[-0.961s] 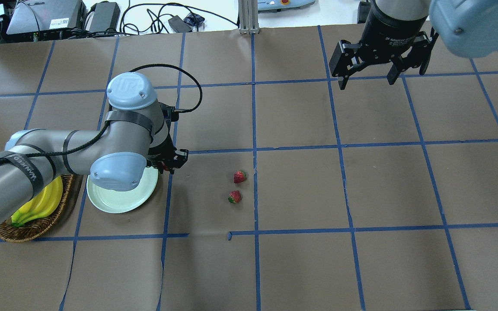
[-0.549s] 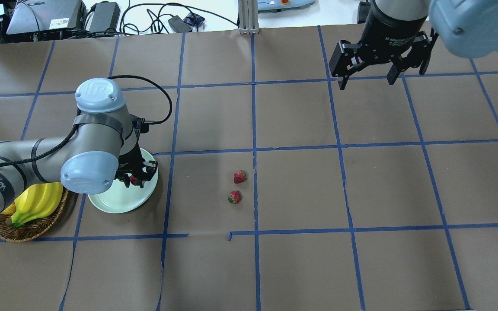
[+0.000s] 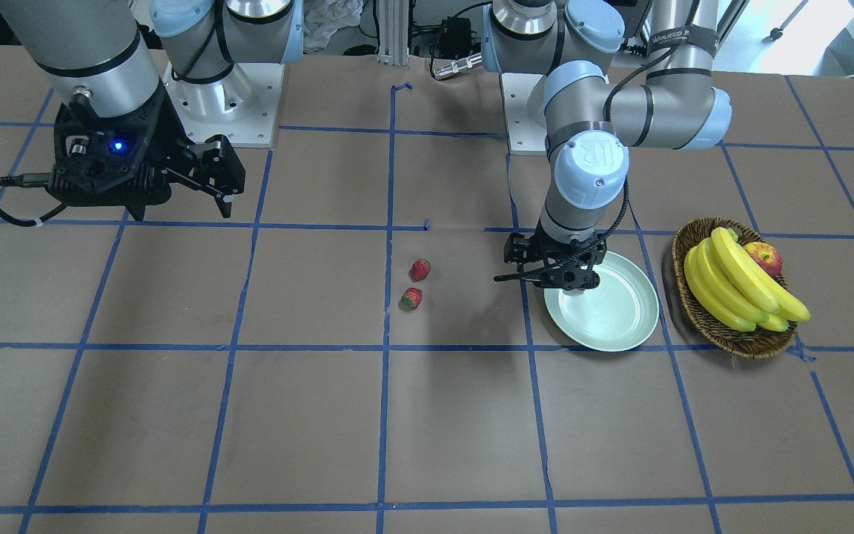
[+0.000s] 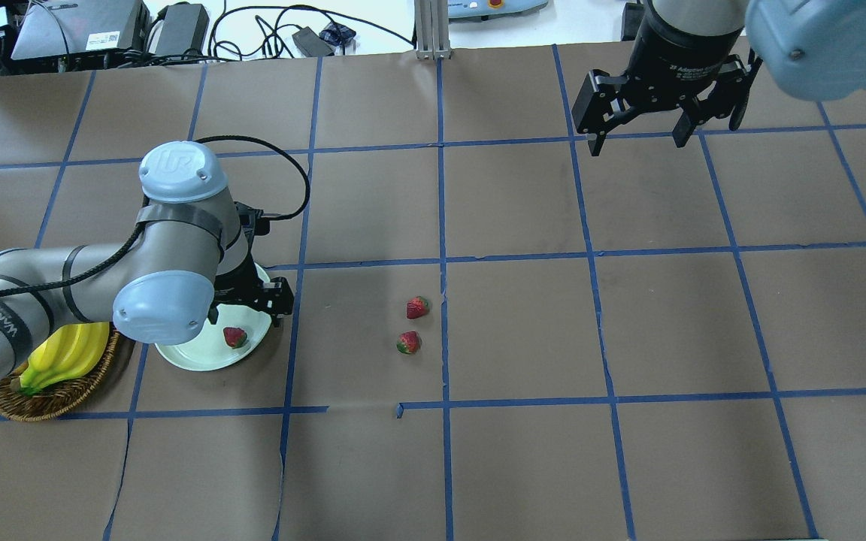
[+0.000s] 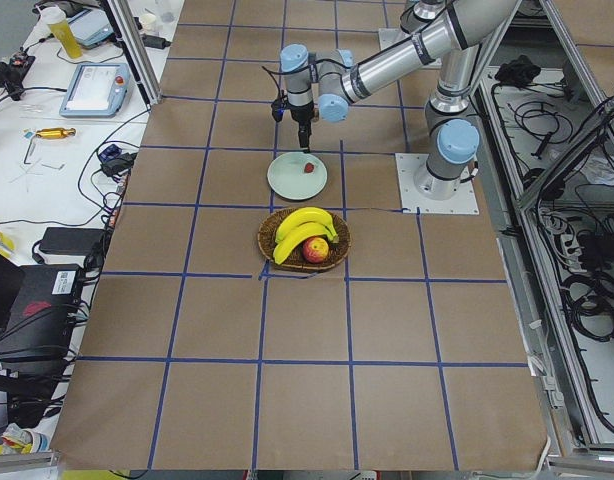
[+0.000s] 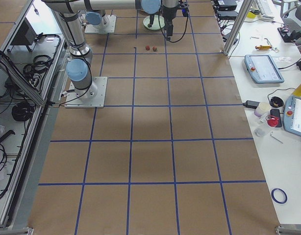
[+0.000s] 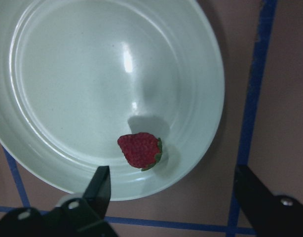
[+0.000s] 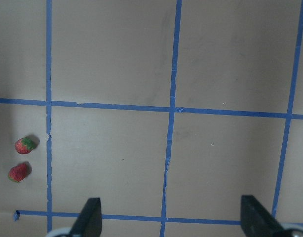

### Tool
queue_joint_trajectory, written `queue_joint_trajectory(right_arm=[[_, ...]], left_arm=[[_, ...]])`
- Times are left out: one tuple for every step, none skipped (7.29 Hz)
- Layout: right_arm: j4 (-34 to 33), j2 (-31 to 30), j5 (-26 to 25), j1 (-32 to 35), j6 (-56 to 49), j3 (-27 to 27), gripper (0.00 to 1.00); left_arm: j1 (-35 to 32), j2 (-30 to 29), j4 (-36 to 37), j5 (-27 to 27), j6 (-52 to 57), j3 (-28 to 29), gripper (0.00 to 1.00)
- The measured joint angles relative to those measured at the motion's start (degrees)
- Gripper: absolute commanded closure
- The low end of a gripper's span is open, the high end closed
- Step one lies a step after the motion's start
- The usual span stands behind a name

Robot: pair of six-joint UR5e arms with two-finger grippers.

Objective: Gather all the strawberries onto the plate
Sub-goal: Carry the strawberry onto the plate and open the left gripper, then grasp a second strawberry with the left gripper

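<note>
I move my left gripper to the brown table next and close it on the middle of the strawberry (image 3: 419, 270) that lies nearer the bases of my arms.
One strawberry (image 7: 140, 150) lies loose in the pale green plate (image 7: 67, 74), near its rim, also seen from overhead as strawberry (image 4: 235, 337) in plate (image 4: 192, 357). My left gripper (image 7: 172, 174) hovers just above it, open, fingers (image 7: 101, 181) straddling it without touching. In the front-facing view the left gripper (image 3: 560, 278) hides that berry. Two more strawberries (image 4: 417, 307) (image 4: 408, 343) lie side by side on the brown table, to the right of the plate. My right gripper (image 4: 636, 139) hangs open and empty at the far right; its wrist view shows the two strawberries (image 8: 25, 144) (image 8: 18, 172).
A wicker basket (image 4: 49, 394) with bananas (image 4: 65, 353) sits directly left of the plate; the front-facing view shows an apple (image 3: 764, 257) in it too. Blue tape lines grid the brown table cover. Cables and devices lie beyond the far edge.
The left arm carried a strawberry over the plate, then opened its gripper. The berry now lies on the plate and the gripper has shifted left, then slightly back right. The right arm stayed still.
</note>
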Motion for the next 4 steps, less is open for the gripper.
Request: queue_joint_trajectory(right_arm=[[0.0, 0.0, 0.0, 0.0, 0.0, 0.0, 0.00], [0.1, -0.1, 0.0, 0.0, 0.0, 0.0, 0.00], [0.1, -0.1, 0.0, 0.0, 0.0, 0.0, 0.00], [0.1, -0.1, 0.0, 0.0, 0.0, 0.0, 0.00]], left_arm=[[-4.4, -0.9, 2.7, -2.5, -2.1, 0.8, 0.03], [-7.7, -1.9, 5.7, -4.7, -4.1, 1.1, 0.05], [-10.1, -3.2, 8.5, -6.0, -6.3, 1.2, 0.08], [-12.0, -4.8, 10.7, -6.4, -7.9, 1.2, 0.10]])
